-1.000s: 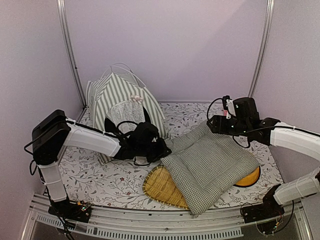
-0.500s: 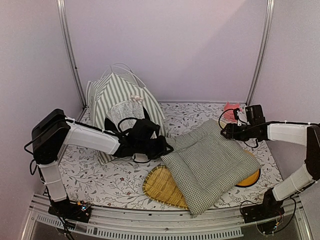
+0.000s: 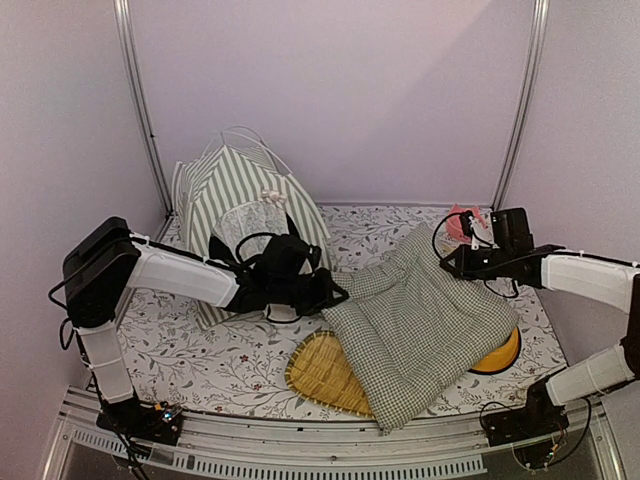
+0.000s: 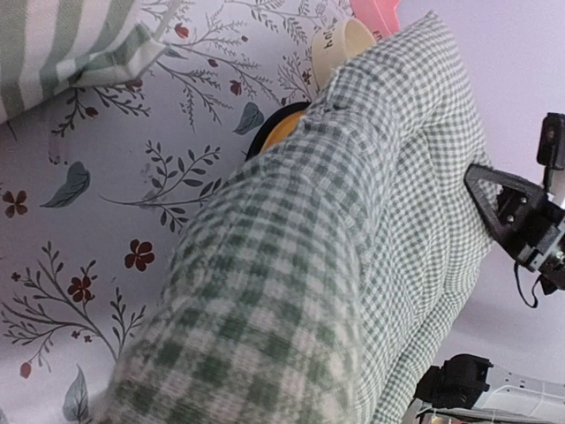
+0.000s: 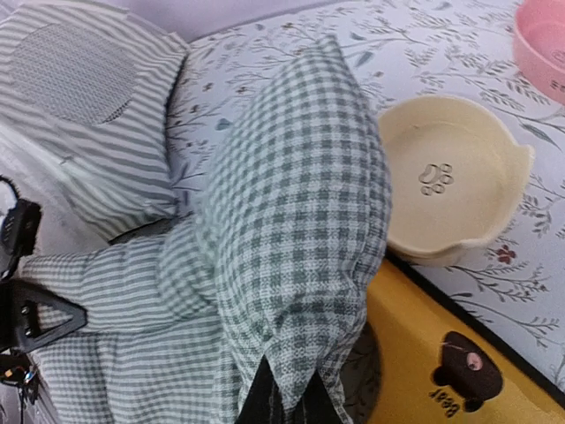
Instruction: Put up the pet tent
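Observation:
The tent's lace door is hanging down while both grippers hold the cushion, so I need to take the cushion (image 3: 362, 303) with my right gripper beside my left gripper and free that hand.
The pet tent (image 3: 245, 195) stands at the back left, striped grey-green and white with a lace door; its mesh window (image 5: 75, 75) shows in the right wrist view. A green-white gingham cushion (image 3: 420, 320) lies mid-table. My left gripper (image 3: 335, 295) is shut on the cushion's left corner; the cloth (image 4: 291, 291) fills the left wrist view and hides the fingers. At the cushion's far right corner my right gripper (image 3: 447, 262) is shut, and the cloth (image 5: 291, 203) bunches up over its dark fingertips (image 5: 256, 406).
A woven tray (image 3: 320, 375) lies under the cushion's near edge and a yellow bowl stand (image 5: 424, 353) under its right side. A cream bowl (image 5: 446, 177) and a pink bowl (image 3: 462, 222) sit at the back right. Frame posts stand at both back corners.
The right gripper came down to the cushion's far right corner and shut on it; that corner is now raised. The left arm barely moved and still holds the left corner.

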